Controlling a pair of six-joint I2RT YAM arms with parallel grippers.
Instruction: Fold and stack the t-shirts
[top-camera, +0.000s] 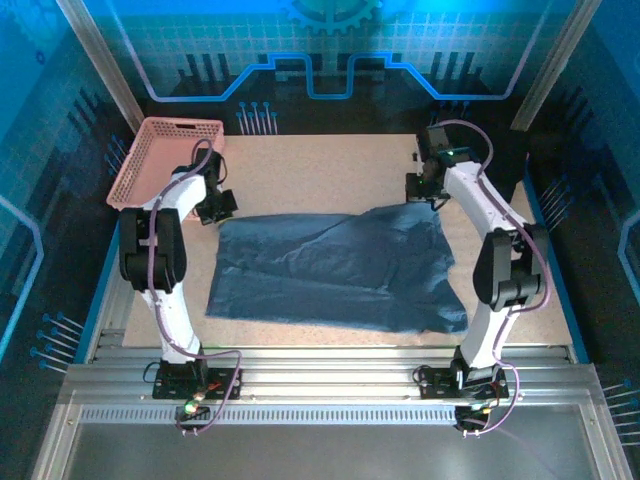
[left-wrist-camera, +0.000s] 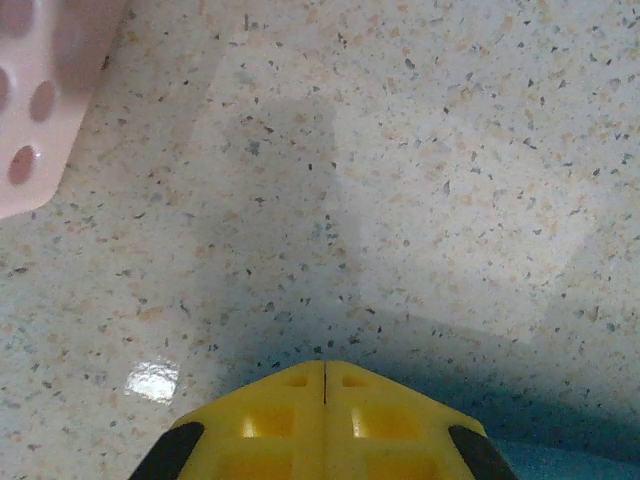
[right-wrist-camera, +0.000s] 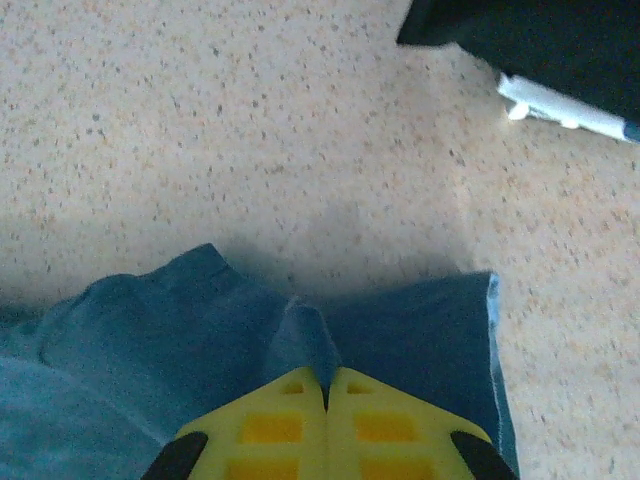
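Note:
The small pinched fold is to go on its own side, just inside the blue t-shirt's near corner (top-camera: 445, 313). Next, my right gripper lets go of it there.
A dark slate-blue t-shirt (top-camera: 335, 270) lies spread and wrinkled across the middle of the table. My right gripper (top-camera: 424, 190) is at its far right corner. In the right wrist view the yellow fingers (right-wrist-camera: 327, 372) are shut on a small pinched ridge of the blue cloth (right-wrist-camera: 200, 340), which lifts up between them. My left gripper (top-camera: 218, 207) holds the shirt's far left corner. Its yellow fingers (left-wrist-camera: 325, 365) are shut tight over bare speckled tabletop with the shirt's far left corner held between them. A sliver of blue cloth (left-wrist-camera: 570, 462) shows at the lower right.
A pink lattice basket (top-camera: 165, 155) stands at the far left corner of the table, and its wall (left-wrist-camera: 40, 90) is close to my left gripper. Bare speckled tabletop (top-camera: 320, 165) stretches beyond the shirt. A dark edge with a white part (right-wrist-camera: 560, 105) lies past my right gripper.

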